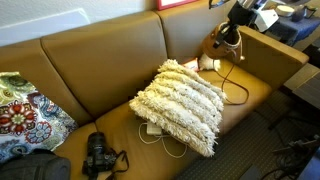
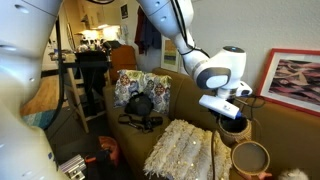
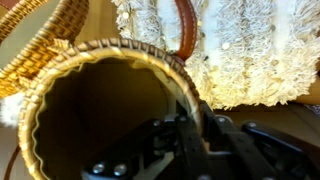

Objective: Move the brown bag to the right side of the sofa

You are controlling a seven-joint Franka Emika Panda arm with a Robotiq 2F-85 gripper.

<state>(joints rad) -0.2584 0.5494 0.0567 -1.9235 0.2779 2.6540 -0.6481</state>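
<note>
Next, I let go of the brown bag with my gripper on the seat's front edge (image 1: 246, 99), between the cream pillow and the boxy arm.
The brown bag (image 1: 220, 45) is above the far end of the sofa (image 1: 110, 70), beside the shaggy cream pillow (image 1: 185, 100). It also shows in an exterior view (image 2: 250, 158), held up above the seat. In the wrist view its woven round rim (image 3: 100, 60) and dark opening fill the frame, and the brown strap (image 3: 186, 25) lies across the pillow. My gripper (image 3: 195, 118) has one finger inside and one outside the rim, shut on it. In both exterior views the gripper (image 1: 228, 35) (image 2: 232, 122) is right at the top of the bag.
A black camera (image 1: 98, 155) (image 2: 140, 105) sits at the other end of the seat, near a floral cushion (image 1: 25, 110). A small white object (image 1: 206, 65) lies beside the bag. A white cable (image 1: 165, 138) runs from under the pillow. A framed picture (image 2: 295, 85) hangs behind the sofa.
</note>
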